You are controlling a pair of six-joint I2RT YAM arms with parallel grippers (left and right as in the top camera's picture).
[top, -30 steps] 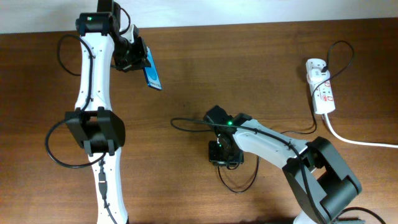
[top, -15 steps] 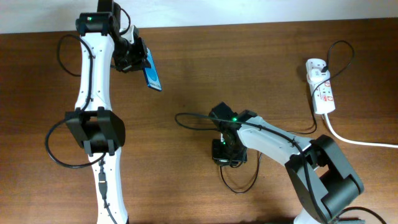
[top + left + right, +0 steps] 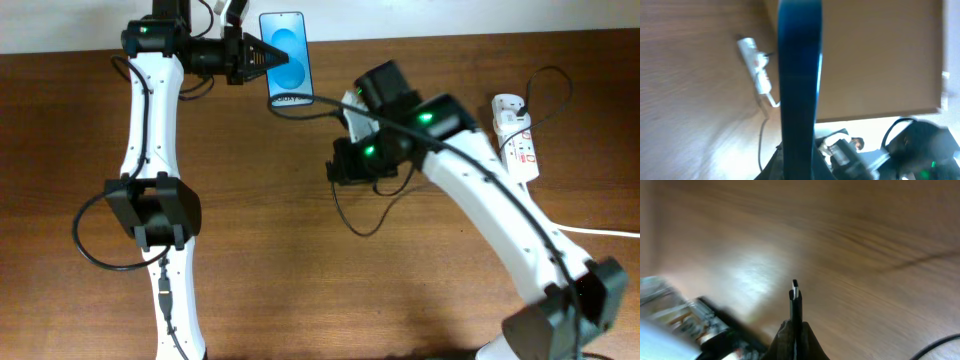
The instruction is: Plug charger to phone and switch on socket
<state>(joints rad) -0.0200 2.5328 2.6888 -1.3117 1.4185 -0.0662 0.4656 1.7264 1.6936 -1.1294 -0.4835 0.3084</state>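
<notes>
My right gripper is going to put the charger's black connector, now held between its fingers, down on the bare wood (image 3: 346, 240) beside the cable's loop.
My left gripper (image 3: 252, 60) is shut on the phone (image 3: 287, 52) and holds it above the table's back edge, its blue screen facing up. In the left wrist view the phone (image 3: 800, 75) stands edge-on between the fingers (image 3: 799, 165). My right gripper (image 3: 336, 170) is shut on the charger's black connector (image 3: 795, 300), whose tip points up over the wood. It hangs to the right of and below the phone, apart from it. The right arm's own cable (image 3: 305, 108) runs past the phone's lower end, and the thin charger cable loops under the arm. The white socket (image 3: 515, 138) lies at the far right; it also shows in the left wrist view (image 3: 756, 65).
The socket's thick white cord (image 3: 575, 226) runs off the right edge. Black base cables (image 3: 90, 240) curl beside the left arm's base. The table's back edge (image 3: 450, 38) lies just behind the phone.
The left gripper has swung the phone right and turned its screen upward. The right arm has lifted the connector from the table's middle and carried it back, close to the phone.
</notes>
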